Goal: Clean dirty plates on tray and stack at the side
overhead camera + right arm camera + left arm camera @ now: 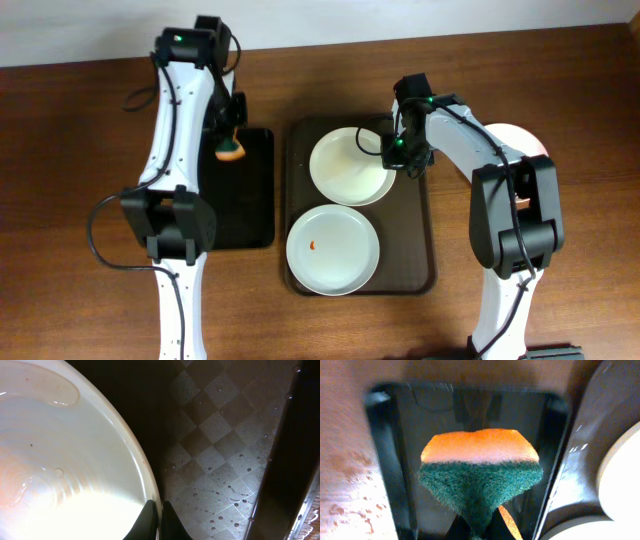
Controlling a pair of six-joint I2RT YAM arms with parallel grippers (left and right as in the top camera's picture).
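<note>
Next, my right gripper sets the far plate down and releases it on top of the plate lying on the wooden table (507,158).
The dark brown tray (415,250) holds two white plates. The far plate (345,165) looks wet and tilted; my right gripper (397,158) is shut on its right rim. In the right wrist view the fingers (160,522) pinch that rim (75,460) above the textured tray (220,455). The near plate (333,248) lies flat with a small orange-red smear (314,244). A third plate (515,135) lies on the table at the right, partly hidden by the right arm. My left gripper (231,140) is shut on an orange-and-green sponge (480,467).
A narrow black tray (245,205) lies left of the brown tray, under the held sponge; it also shows in the left wrist view (395,460). The table (70,150) is dark wood. Water drops dot the brown tray.
</note>
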